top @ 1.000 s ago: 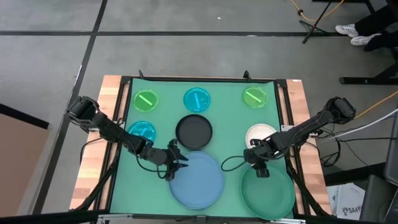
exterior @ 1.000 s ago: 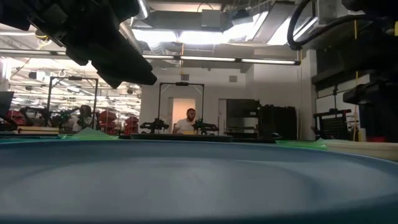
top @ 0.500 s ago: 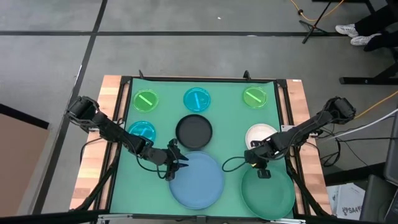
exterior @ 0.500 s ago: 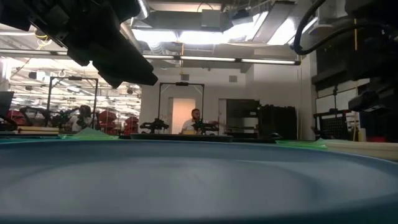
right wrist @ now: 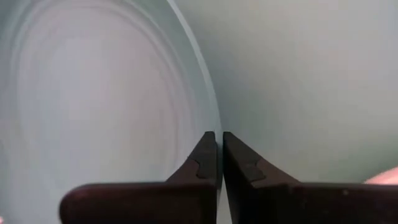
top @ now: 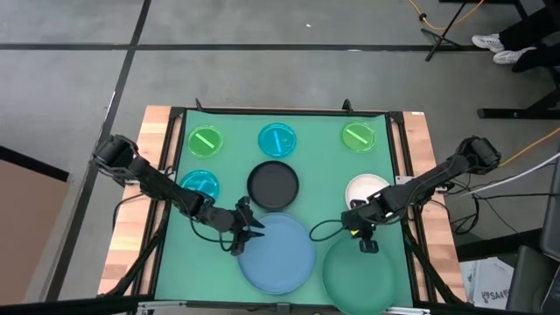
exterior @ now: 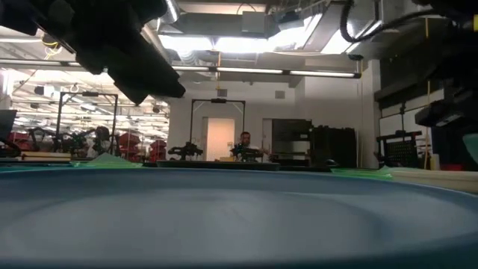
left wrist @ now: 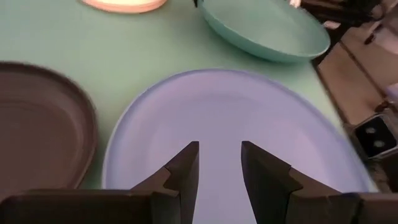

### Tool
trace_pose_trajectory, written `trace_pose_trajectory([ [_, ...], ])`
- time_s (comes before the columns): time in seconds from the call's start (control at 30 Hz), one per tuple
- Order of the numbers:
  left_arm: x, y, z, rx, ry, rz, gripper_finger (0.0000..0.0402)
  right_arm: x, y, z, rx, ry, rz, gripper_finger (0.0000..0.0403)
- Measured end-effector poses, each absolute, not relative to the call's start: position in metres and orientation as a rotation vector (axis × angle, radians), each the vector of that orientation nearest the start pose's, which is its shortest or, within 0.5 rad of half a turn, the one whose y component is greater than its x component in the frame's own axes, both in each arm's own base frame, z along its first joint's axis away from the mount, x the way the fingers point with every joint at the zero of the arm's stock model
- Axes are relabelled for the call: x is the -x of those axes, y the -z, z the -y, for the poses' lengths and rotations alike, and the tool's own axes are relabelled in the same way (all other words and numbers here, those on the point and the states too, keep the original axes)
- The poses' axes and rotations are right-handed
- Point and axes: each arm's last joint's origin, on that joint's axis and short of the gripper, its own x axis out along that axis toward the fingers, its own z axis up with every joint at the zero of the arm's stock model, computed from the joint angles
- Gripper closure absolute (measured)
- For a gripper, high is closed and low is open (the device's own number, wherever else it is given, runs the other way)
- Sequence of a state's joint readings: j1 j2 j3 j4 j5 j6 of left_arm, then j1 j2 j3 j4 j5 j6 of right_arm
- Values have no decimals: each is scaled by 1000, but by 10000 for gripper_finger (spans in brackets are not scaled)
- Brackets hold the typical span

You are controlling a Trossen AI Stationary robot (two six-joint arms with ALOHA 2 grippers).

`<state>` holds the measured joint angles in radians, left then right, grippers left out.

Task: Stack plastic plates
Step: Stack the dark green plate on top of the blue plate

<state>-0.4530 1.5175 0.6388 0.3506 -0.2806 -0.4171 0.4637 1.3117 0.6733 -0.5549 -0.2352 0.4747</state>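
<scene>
Next, I set the large dark green plate onto the large blue plate (top: pixel 276 253) with my right gripper.
The large dark green plate (top: pixel 359 278) lies near the front right of the green mat, and my right gripper (top: pixel 366 244) is shut on its far rim. The large blue plate (top: pixel 282 255) lies flat to its left. My left gripper (top: pixel 249 232) hovers open above the blue plate's (left wrist: pixel 236 124) left edge, clear of it in the low view. Further back lie the black plate (top: pixel 273 184) and the white plate (top: pixel 367 189). Small bright green plates (top: pixel 205 141) (top: pixel 358 136) and cyan plates (top: pixel 276 138) (top: pixel 199 182) lie along the far side and left. My right gripper pinches the dark green plate's far rim (right wrist: pixel 213 118) between its two fingers, one on the plate's inner side and one on the outer side. The fingers come slanting down from the far right. I cannot tell whether the plate's near part is still on the mat.
Black rails frame the mat, with wooden table edges (top: pixel 122 254) outside them. The blue plate fills the low view's foreground (exterior: pixel 239 217). A person shows far off in the room behind (exterior: pixel 245 142).
My right gripper has shut on the dark green plate's far rim. The plate has since shifted toward the table's left, closer to the blue plate.
</scene>
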Motion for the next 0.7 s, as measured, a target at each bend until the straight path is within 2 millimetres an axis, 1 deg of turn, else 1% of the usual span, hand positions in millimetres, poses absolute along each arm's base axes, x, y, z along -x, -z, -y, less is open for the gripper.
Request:
trace_pose_trajectory([
  [0.1,-263,-171,121,221,79,-518,288,-201,-181,-105,-280,-322,-1287,401],
  [0.23,-259,-179,121,224,91,-511,288,-212,-194,-100,-322,-308,-1242,401],
  [0.37,-252,-188,120,221,94,-511,288,-225,-207,-89,-387,-265,-1186,401],
  [0.5,-244,-199,120,212,81,-493,288,-237,-217,-77,-461,-183,-1107,402],
  [0.6,-237,-204,120,192,45,-488,288,-245,-219,-69,-531,-135,-1048,402],
  [0.7,-233,-208,119,175,4,-476,288,-256,-214,-66,-565,-110,-1012,402],
])
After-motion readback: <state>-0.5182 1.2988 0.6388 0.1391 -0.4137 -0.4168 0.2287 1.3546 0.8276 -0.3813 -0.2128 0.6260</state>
